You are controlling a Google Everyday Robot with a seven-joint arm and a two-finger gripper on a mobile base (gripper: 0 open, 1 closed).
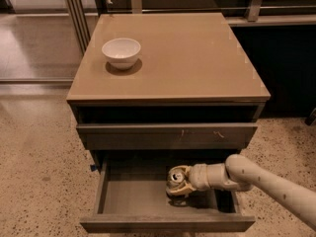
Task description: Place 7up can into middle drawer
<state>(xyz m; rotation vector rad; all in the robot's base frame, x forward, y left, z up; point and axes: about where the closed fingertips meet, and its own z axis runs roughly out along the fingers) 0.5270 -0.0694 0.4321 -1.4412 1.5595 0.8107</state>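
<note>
The robot's gripper should release the 7up can on the middle drawer's grey bottom [176,198], close behind the middle of the drawer's front panel.
The middle drawer [133,196] is pulled open below the cabinet, its grey inside showing. The 7up can [176,177], silver top toward the camera, is inside the drawer right of its middle, at or just above the floor. My gripper [178,182] reaches in from the right on a cream arm and is shut on the can, its fingers around the can's sides.
A white bowl [121,52] stands on the tan cabinet top [197,58] at the back left. A shut drawer front with pale scratch marks [168,135] sits just above the open drawer. Speckled floor lies all around; a dark wall panel stands to the right.
</note>
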